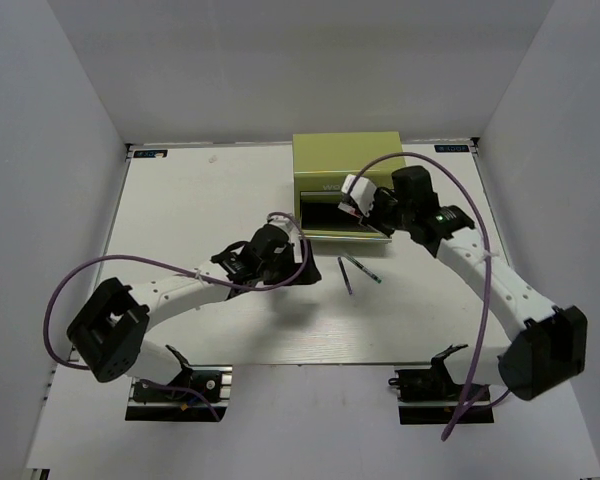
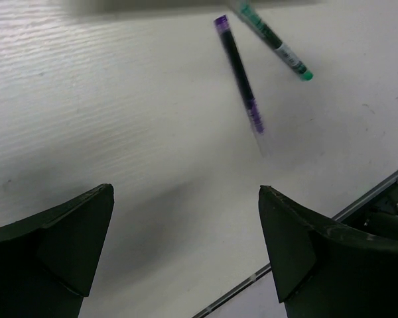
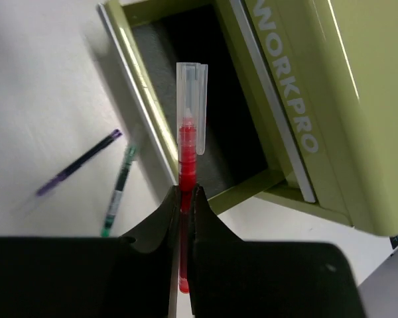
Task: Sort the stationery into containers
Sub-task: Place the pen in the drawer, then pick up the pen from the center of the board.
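Note:
Next, I move my left gripper next to the dark purple pen's middle (image 1: 346,277) (image 2: 245,89), beside the green-tipped pen, and close it there.
My right gripper (image 3: 188,192) is shut on the red pen (image 3: 188,142) and holds it, clear cap forward, over the open lower drawer (image 3: 205,112) of the olive-green chest (image 3: 331,79). In the top view the right gripper (image 1: 354,207) hangs at the chest's (image 1: 345,158) front. The dark purple pen (image 2: 241,76) and the green-tipped pen (image 2: 275,43) lie side by side on the table, ahead of my open, empty left gripper (image 2: 186,192). They also show in the top view, purple (image 1: 346,275) and green-tipped (image 1: 362,268), right of the left gripper (image 1: 306,266). No chunky sticks are in view.
The white table (image 1: 210,200) is walled in by white panels on three sides. A metal rail (image 2: 305,242) runs along the table's near edge, close to the left gripper. The right arm's purple cable (image 1: 420,160) loops over the chest.

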